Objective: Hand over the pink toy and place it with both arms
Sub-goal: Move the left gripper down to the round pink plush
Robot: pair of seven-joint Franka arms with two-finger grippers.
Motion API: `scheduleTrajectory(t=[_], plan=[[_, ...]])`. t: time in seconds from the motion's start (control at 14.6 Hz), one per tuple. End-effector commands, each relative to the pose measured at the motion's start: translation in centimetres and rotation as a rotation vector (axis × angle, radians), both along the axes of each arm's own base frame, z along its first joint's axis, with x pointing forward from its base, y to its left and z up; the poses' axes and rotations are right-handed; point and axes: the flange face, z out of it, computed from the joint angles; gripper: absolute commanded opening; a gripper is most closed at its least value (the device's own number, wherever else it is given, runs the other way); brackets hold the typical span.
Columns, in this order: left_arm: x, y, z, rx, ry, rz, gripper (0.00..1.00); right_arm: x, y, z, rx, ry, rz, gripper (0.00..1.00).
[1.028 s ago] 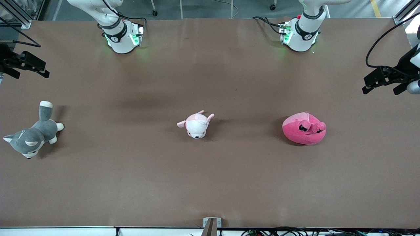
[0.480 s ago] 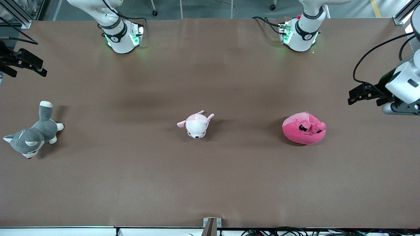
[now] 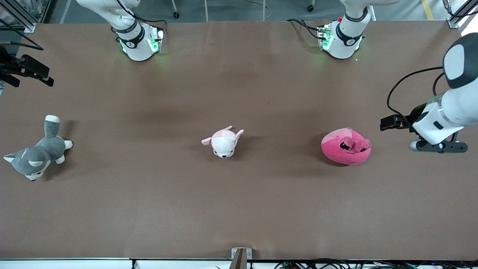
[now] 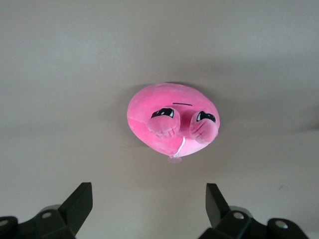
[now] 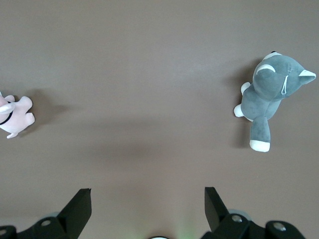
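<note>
The pink toy has a bulging eye (image 3: 364, 146) (image 4: 165, 122) farther from the puppy plush, and my left gripper should close on that eye.
The pink toy (image 3: 346, 146) is a rounded hot-pink plush with angry black eyes. It lies on the brown table toward the left arm's end. It also shows in the left wrist view (image 4: 172, 119), facing the camera. My left gripper (image 3: 389, 122) is open and empty in the air, over the table between the toy and the left arm's end. In its wrist view the left gripper (image 4: 148, 204) is short of the toy and apart from it. My right gripper (image 3: 44, 76) is open and empty over the table's edge at the right arm's end; its fingers (image 5: 79, 206) frame bare table.
A pale pink-and-white puppy plush (image 3: 223, 142) lies mid-table and shows in the right wrist view (image 5: 12, 117). A grey-and-white husky plush (image 3: 37, 153) lies at the right arm's end and shows there too (image 5: 269, 94). The arm bases (image 3: 138, 41) stand along the table's edge farthest from the front camera.
My left arm has swung in from the table's end and lowered toward the pink toy. My right gripper has shifted slightly. The toys have not moved.
</note>
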Motion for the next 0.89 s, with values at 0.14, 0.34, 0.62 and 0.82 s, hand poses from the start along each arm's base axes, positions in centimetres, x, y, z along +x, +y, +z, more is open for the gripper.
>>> scheduleTrajectory(t=[0.14,0.34,0.62,0.82], plan=[[1.8,-0.3,-5.0,-0.027,0.054,0.000,0.98,0.8,-0.9,-1.2,0.000,0.013,-0.012,1.00],[2.5,-0.4,-8.0,-0.023,0.078,0.012,0.88,2.9,-1.4,-4.4,-0.002,0.062,-0.017,1.00],[2.9,-0.4,-10.1,-0.024,0.093,0.021,0.84,5.3,-3.1,-8.4,0.001,0.125,-0.045,1.00],[3.2,-0.5,-12.0,-0.027,0.103,0.026,0.83,6.7,-3.8,-10.6,-0.032,0.134,-0.045,1.00]])
